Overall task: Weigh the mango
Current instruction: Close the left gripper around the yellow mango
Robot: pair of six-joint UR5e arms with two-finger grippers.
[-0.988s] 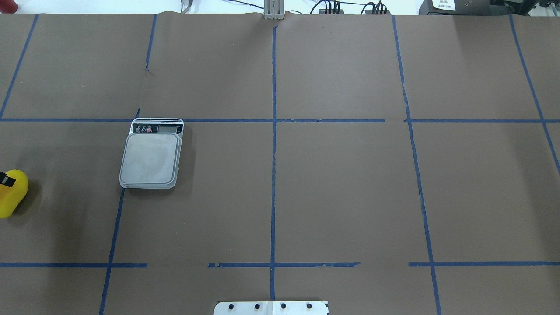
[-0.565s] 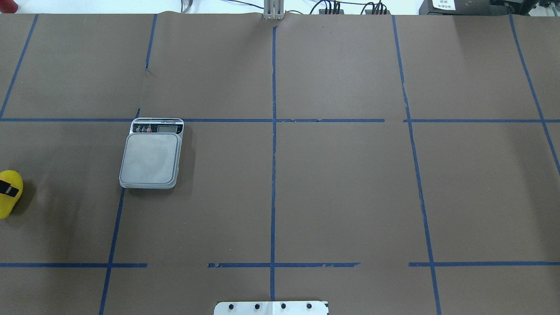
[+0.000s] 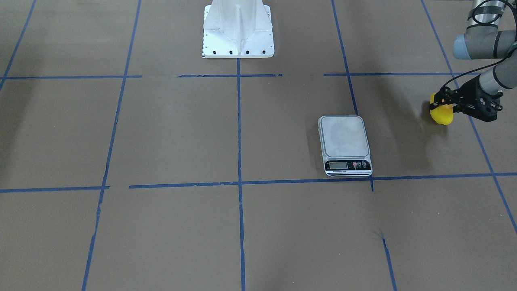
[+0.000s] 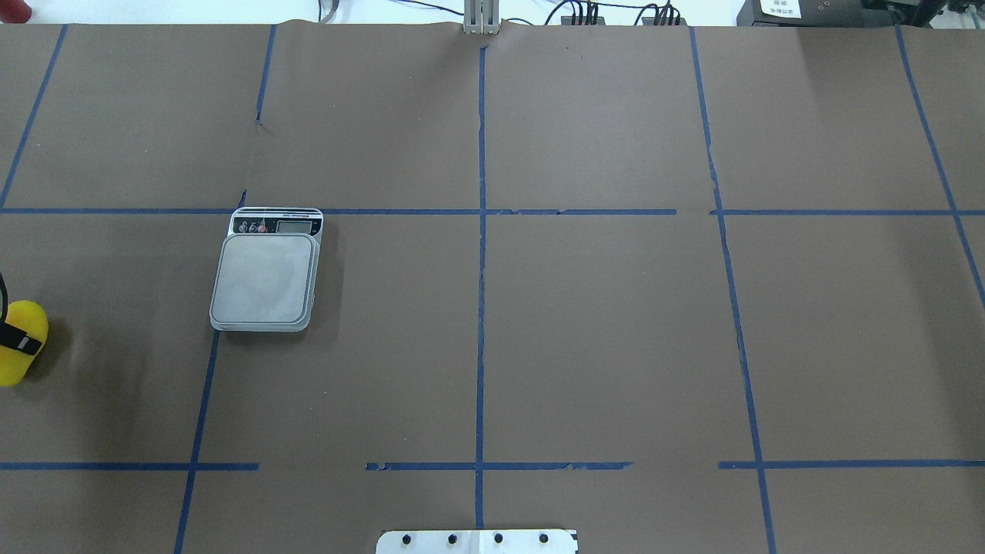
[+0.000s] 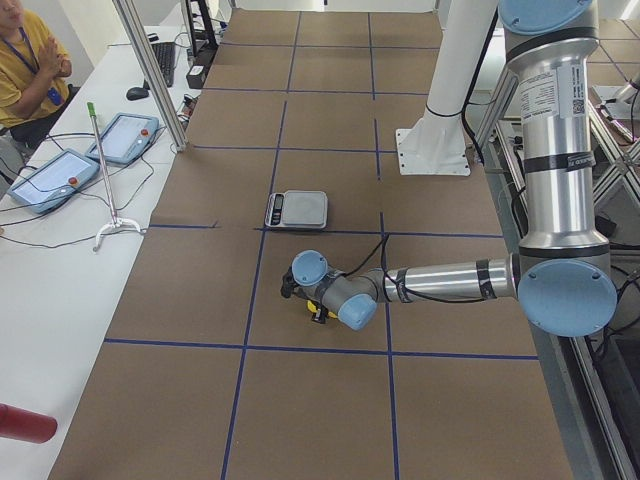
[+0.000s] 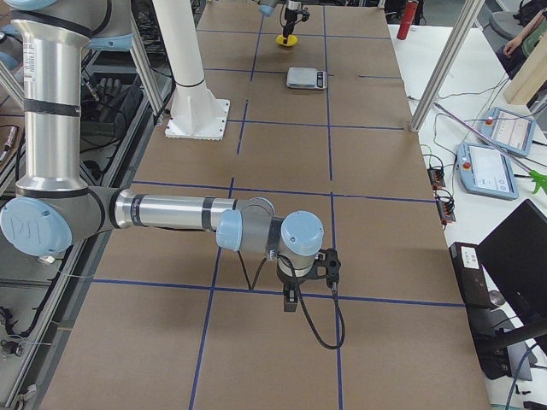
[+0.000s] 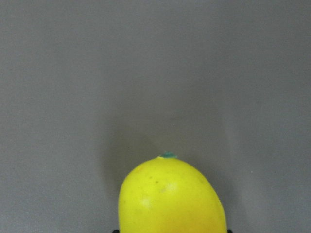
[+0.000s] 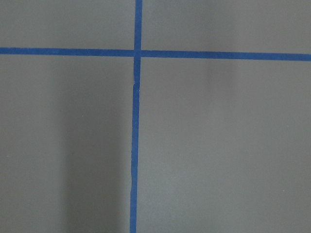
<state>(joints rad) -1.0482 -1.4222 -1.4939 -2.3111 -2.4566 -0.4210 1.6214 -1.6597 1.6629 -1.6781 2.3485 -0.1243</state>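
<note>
I should let go of the mango, now held close above the brown table, with my left gripper near the middle of the scale's empty platform (image 3: 340, 135).
The mango (image 3: 442, 115) is bright yellow and sits in my left gripper (image 3: 442, 106), which is shut on it close above the brown table, well to the robot's left of the scale (image 3: 344, 137). In the overhead view the mango (image 4: 17, 368) is at the left edge with a black finger pad (image 4: 21, 340) across it, and the scale (image 4: 265, 278) has an empty platform. The left wrist view shows the mango (image 7: 172, 199) at the bottom. My right gripper (image 6: 291, 301) hangs open over bare table far from the scale.
The robot's white base (image 3: 238, 28) stands at the table's middle edge. Blue tape lines (image 4: 481, 231) divide the brown table. An operator (image 5: 25, 70) and control tablets (image 5: 45, 178) are on a side bench. A red bottle (image 5: 22, 424) lies there.
The mango in the left gripper drifted a little toward the view's left edge and then back right. The finger pad on it now sits lower. The scale has not moved.
</note>
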